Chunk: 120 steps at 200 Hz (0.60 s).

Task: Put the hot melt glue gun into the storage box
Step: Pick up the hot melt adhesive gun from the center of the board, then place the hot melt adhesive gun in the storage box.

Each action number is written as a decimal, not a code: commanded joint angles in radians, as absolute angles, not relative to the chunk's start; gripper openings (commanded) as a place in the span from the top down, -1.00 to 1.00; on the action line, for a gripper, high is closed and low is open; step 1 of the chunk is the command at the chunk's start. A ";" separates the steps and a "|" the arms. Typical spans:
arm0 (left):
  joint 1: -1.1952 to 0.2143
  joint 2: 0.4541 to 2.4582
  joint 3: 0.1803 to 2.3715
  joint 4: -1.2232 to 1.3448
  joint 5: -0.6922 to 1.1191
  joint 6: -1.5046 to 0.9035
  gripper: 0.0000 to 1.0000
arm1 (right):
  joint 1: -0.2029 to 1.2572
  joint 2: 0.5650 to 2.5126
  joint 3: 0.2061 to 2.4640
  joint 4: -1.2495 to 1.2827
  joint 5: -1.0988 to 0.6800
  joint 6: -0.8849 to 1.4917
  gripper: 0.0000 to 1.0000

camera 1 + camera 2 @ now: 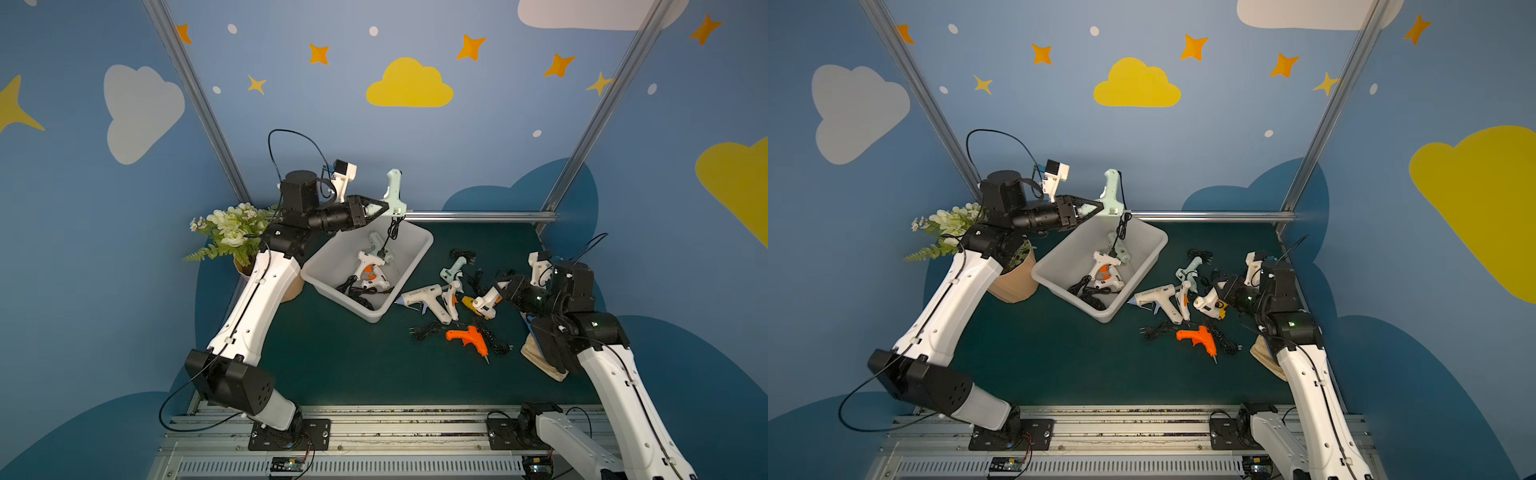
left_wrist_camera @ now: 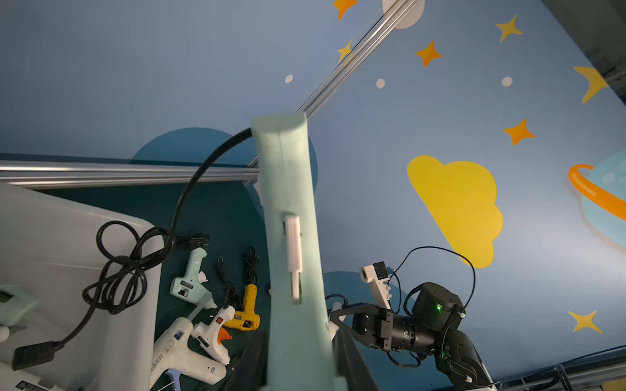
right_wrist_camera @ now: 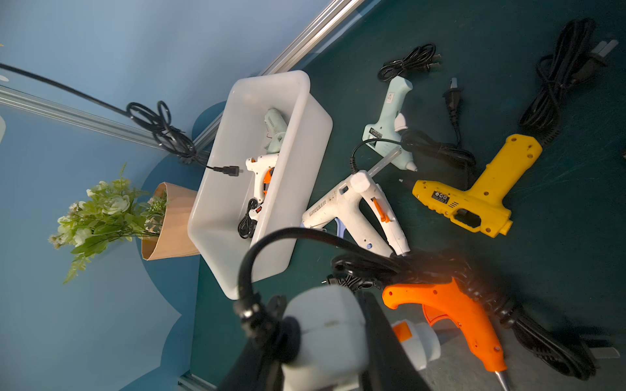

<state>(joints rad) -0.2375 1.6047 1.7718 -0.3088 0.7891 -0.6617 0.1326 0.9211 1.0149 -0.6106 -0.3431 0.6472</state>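
Observation:
My left gripper is going to release the mint-green glue gun, now in the air high above the box, on the white gun (image 1: 377,290) nearest the storage box's near corner.
My left gripper (image 1: 384,206) (image 2: 301,365) is shut on a mint-green hot melt glue gun (image 1: 392,189) (image 1: 1112,189) (image 2: 291,237), held handle-up in the air over the far corner of the white storage box (image 1: 332,266) (image 1: 1059,266) (image 3: 237,135). The gun's black cord (image 1: 392,230) hangs down into the box, where other glue guns (image 1: 368,262) lie. At the right of the table my right gripper (image 1: 496,289) (image 3: 325,338) is shut on the handle of a white glue gun (image 1: 486,303) (image 1: 1208,301) (image 3: 325,325), well above the mat.
Loose glue guns with tangled cords lie right of the box: orange (image 1: 469,338), large white (image 1: 424,297), mint (image 1: 453,268), yellow (image 3: 467,199). A potted plant (image 1: 232,232) stands left of the box. A beige cloth (image 1: 540,357) lies under the right arm.

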 commanded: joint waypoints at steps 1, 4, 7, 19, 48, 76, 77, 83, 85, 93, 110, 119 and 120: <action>-0.239 1.686 1.866 -0.328 0.851 -0.616 0.94 | 0.154 0.907 1.031 -0.608 -0.321 0.647 1.00; -0.241 1.703 1.882 -0.339 0.854 -0.609 0.94 | 0.157 0.907 1.030 -0.607 -0.319 0.647 1.00; -0.241 1.718 1.897 -0.353 0.853 -0.600 0.94 | 0.159 0.907 1.031 -0.607 -0.317 0.647 1.00; -0.245 1.777 1.954 -0.416 0.858 -0.564 0.94 | 0.169 0.910 1.031 -0.607 -0.312 0.650 1.00; -0.245 1.863 1.975 -0.517 0.813 -0.491 0.94 | 0.188 0.912 1.031 -0.606 -0.300 0.653 1.00; -0.245 1.888 1.893 -0.575 0.705 -0.433 0.94 | 0.199 0.913 1.033 -0.609 -0.294 0.657 1.00; -0.245 1.888 1.892 -0.577 0.702 -0.432 0.94 | 0.199 0.913 1.033 -0.610 -0.295 0.657 1.00; -0.245 1.890 1.865 -0.587 0.694 -0.427 0.94 | 0.201 0.911 1.034 -0.612 -0.293 0.659 1.00; -0.245 1.890 1.856 -0.591 0.690 -0.425 0.94 | 0.202 0.911 1.034 -0.613 -0.292 0.659 1.00; -0.245 1.887 1.813 -0.598 0.677 -0.422 0.94 | 0.205 0.910 1.037 -0.616 -0.288 0.662 1.00; -0.245 1.862 1.699 -0.587 0.626 -0.432 0.94 | 0.210 0.900 1.038 -0.618 -0.277 0.666 1.00; -0.245 1.846 1.639 -0.575 0.590 -0.436 0.94 | 0.213 0.894 1.039 -0.618 -0.270 0.670 1.00; -0.245 1.845 1.631 -0.573 0.586 -0.438 0.94 | 0.213 0.894 1.040 -0.618 -0.269 0.670 1.00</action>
